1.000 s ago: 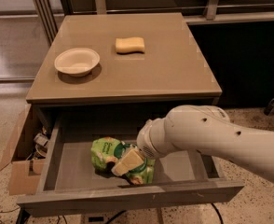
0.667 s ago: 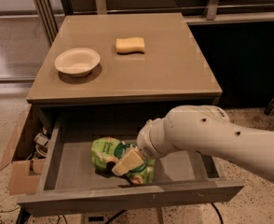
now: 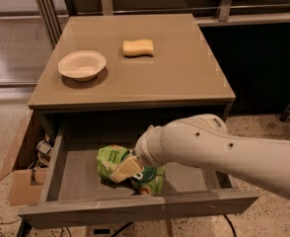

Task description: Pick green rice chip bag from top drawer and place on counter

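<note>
Next, I close my gripper on the crumpled middle (image 3: 132, 172) of the green rice chip bag, between its two ends, inside the top drawer.
The top drawer (image 3: 135, 209) is pulled open below the counter (image 3: 174, 78). The green rice chip bag (image 3: 110, 159) lies crumpled on the drawer floor, left of the middle. My gripper (image 3: 127, 169) reaches down into the drawer from the right on a thick white arm (image 3: 219, 147). It is open over the bag, with one tan finger (image 3: 125, 168) lying across the packet's middle. The other finger is hidden behind the bag and wrist. The bag still rests on the drawer bottom.
A white bowl (image 3: 82, 64) stands at the counter's left and a yellow sponge (image 3: 138, 47) at its back middle. An open cardboard box (image 3: 21, 177) with clutter stands on the floor left of the drawer. A dark wall lies to the right.
</note>
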You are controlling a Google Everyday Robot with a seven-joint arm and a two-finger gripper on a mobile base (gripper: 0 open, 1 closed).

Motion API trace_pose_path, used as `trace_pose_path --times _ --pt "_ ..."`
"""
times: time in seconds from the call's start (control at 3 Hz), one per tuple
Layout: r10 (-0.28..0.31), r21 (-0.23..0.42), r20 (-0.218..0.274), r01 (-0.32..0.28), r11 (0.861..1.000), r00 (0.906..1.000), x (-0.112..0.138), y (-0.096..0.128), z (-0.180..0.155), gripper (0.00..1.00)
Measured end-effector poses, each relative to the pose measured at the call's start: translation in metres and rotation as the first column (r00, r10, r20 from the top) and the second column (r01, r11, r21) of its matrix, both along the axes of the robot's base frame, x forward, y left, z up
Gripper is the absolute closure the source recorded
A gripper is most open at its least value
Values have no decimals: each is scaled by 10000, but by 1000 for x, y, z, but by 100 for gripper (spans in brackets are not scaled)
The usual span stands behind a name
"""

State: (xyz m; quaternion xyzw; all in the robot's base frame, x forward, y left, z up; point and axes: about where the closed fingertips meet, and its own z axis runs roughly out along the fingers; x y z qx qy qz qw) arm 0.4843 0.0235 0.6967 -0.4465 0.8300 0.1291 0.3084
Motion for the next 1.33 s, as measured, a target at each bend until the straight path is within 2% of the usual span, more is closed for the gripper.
trace_pose_path --times 0.33,0.67,1.0,1.33 --pt "-148 62 111 147 9999 9998 8 10 -7 0" --pt "36 480 -389 -18 9988 9992 5 21 -16 0" --pt "629 732 -714 -576 9957 9955 4 25 -23 0" --pt "1070 612 -608 -1033 9928 9924 4 37 -37 0"
